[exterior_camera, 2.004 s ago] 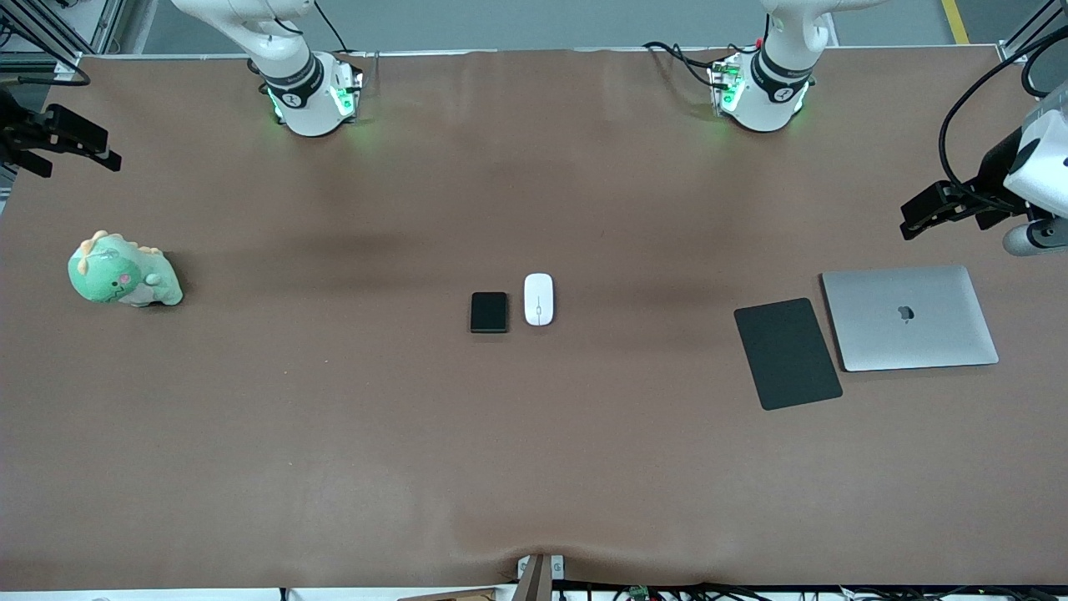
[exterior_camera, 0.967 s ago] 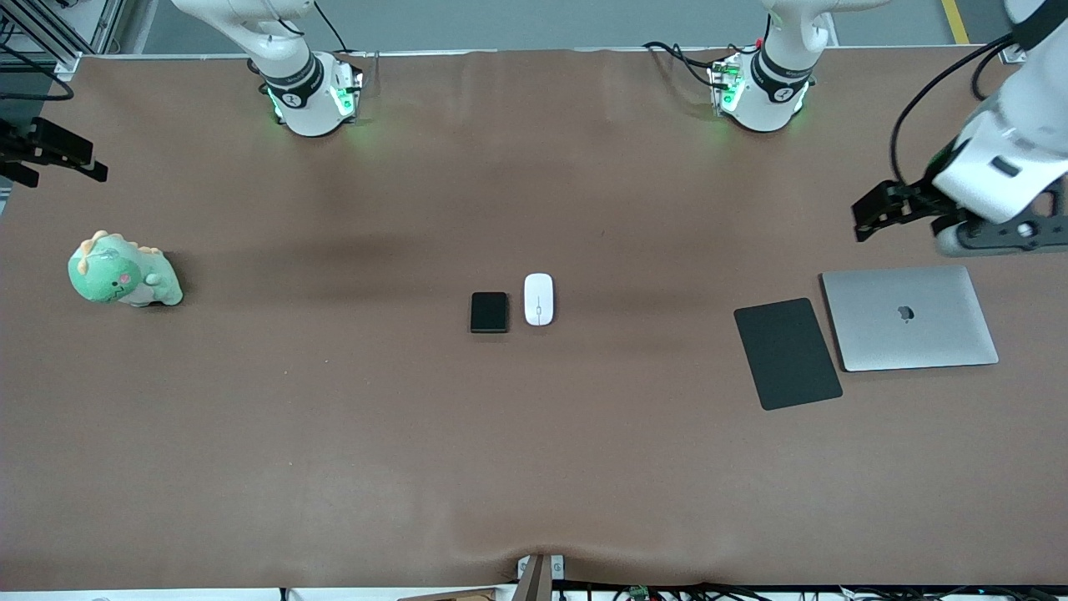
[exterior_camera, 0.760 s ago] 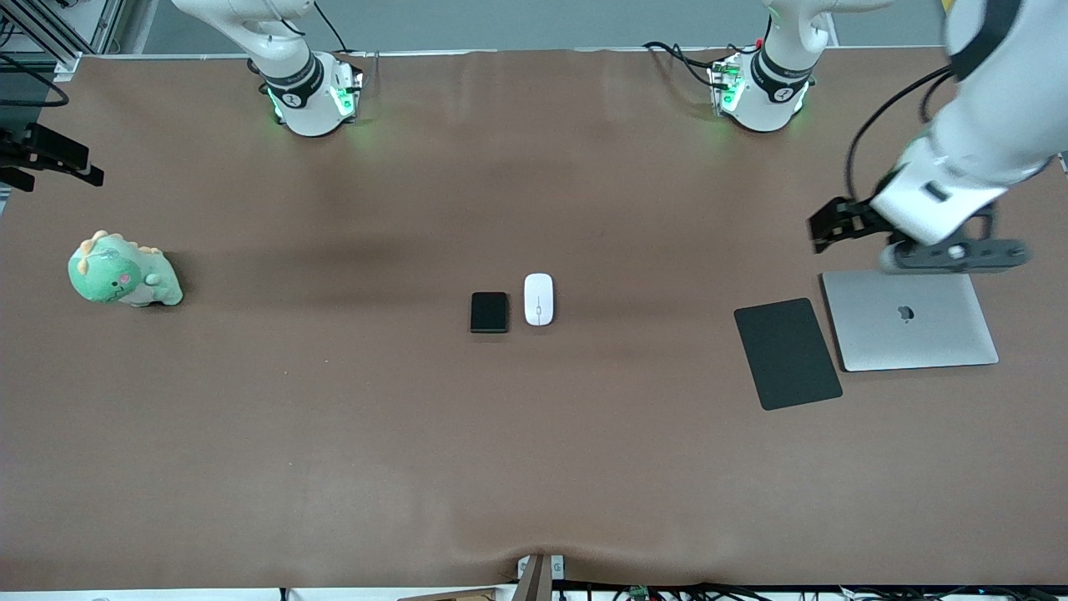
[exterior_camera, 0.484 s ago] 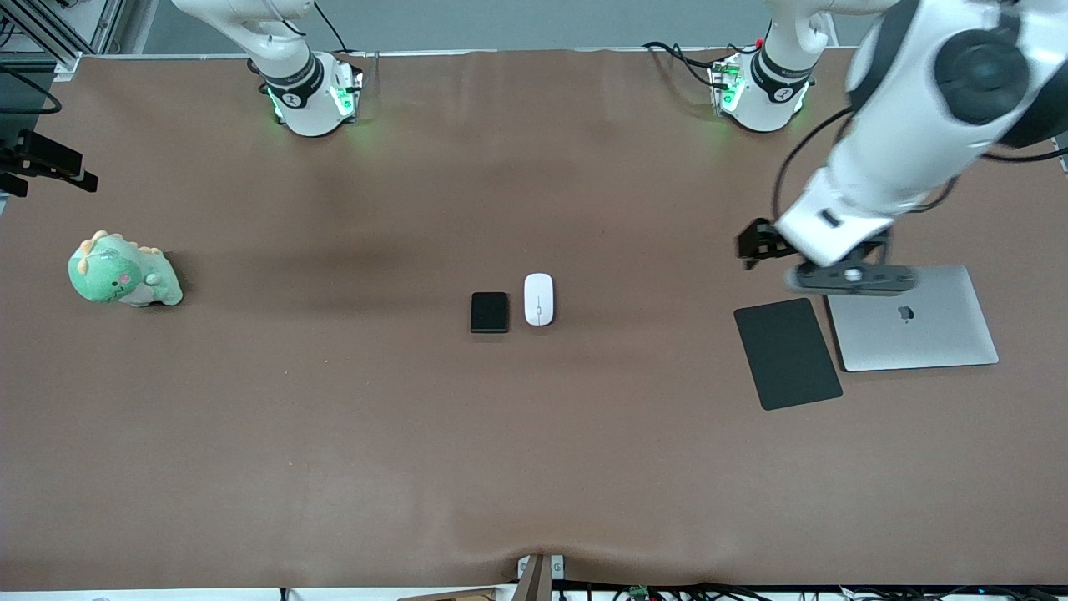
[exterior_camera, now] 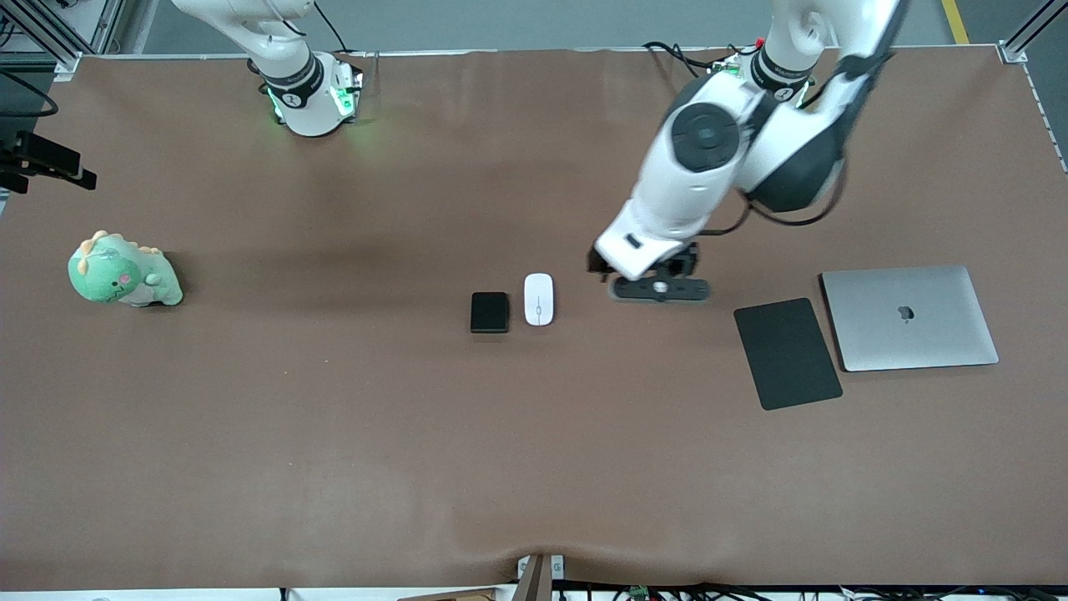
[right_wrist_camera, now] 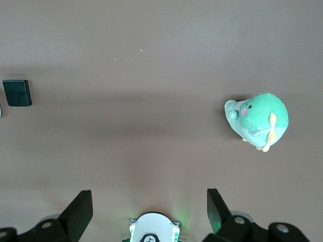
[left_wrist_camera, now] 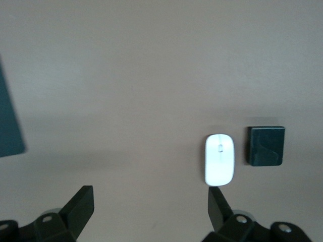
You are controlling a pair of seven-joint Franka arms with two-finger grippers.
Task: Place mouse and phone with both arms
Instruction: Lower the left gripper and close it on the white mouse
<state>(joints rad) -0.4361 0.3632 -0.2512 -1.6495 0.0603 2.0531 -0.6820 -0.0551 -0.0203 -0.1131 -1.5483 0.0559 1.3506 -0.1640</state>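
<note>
I grip the white mouse next with my left gripper, its fingers across the mouse's middle [exterior_camera: 538,300] [left_wrist_camera: 219,164], just behind the scroll wheel.
The white mouse [exterior_camera: 539,299] lies mid-table, with the small black phone [exterior_camera: 489,311] right beside it toward the right arm's end. My left gripper [exterior_camera: 597,267] hangs over bare table just beside the mouse, toward the left arm's end. In the left wrist view it [left_wrist_camera: 150,201] is open and empty, with the mouse [left_wrist_camera: 219,159] near one fingertip [left_wrist_camera: 217,199] and the phone [left_wrist_camera: 266,145] next to it. My right gripper [exterior_camera: 58,164] waits over the table's edge at the right arm's end. It is open and empty in its wrist view [right_wrist_camera: 150,201], where the phone [right_wrist_camera: 16,93] also shows.
A large flat black mouse pad [exterior_camera: 787,353] and a closed silver laptop [exterior_camera: 909,317] lie toward the left arm's end. A green plush dinosaur [exterior_camera: 123,271] sits toward the right arm's end and shows in the right wrist view [right_wrist_camera: 257,120]. The brown table cover [exterior_camera: 534,459] is wrinkled at the front edge.
My left arm has swung from over the laptop's end of the table to just beside the mouse. The right gripper has drifted slightly toward the table's edge. Mouse and phone have not moved.
</note>
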